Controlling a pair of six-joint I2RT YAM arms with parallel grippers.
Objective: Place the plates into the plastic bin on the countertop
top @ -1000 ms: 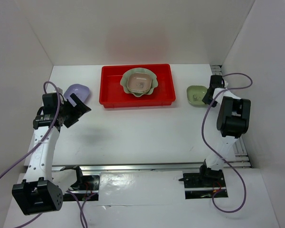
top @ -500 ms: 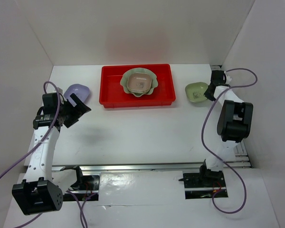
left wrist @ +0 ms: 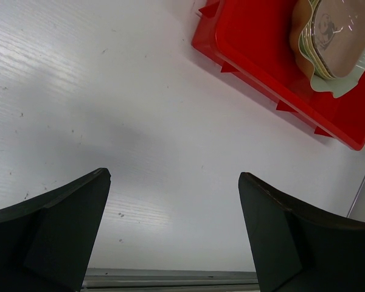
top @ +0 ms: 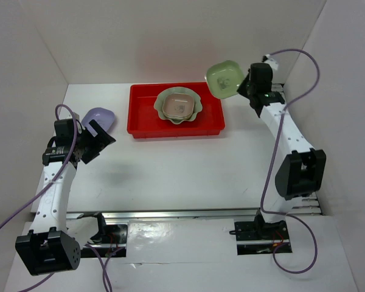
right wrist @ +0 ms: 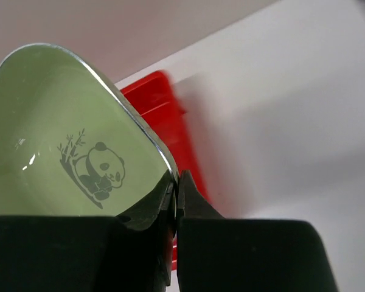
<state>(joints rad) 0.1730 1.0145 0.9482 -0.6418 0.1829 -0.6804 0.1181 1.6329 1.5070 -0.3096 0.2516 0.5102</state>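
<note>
Next, I grasp the lavender dish by the dish's rim (top: 83,122) with my left gripper, farthest from the red plastic bin.
The red plastic bin (top: 145,113) sits at the back of the white countertop (top: 182,164). In it lies the large pale green scalloped plate (top: 160,104) with a tan-pink dish (top: 179,105) stacked on top; both show in the left wrist view, where the bin (left wrist: 255,36) is at upper right. My right gripper (top: 242,85) is shut on the rim of a small green panda dish (top: 224,78), held tilted in the air above the bin's right end (right wrist: 73,140). My left gripper (top: 100,135) is open and empty (left wrist: 173,231), just in front of a lavender dish (top: 100,115).
White walls enclose the countertop on the left, back and right. A metal rail (top: 188,213) runs along the near edge by the arm bases. Purple cables hang from both arms.
My right gripper has lifted the green dish off the countertop at the right and carried it up and left to the bin's right end. The left arm has not moved.
</note>
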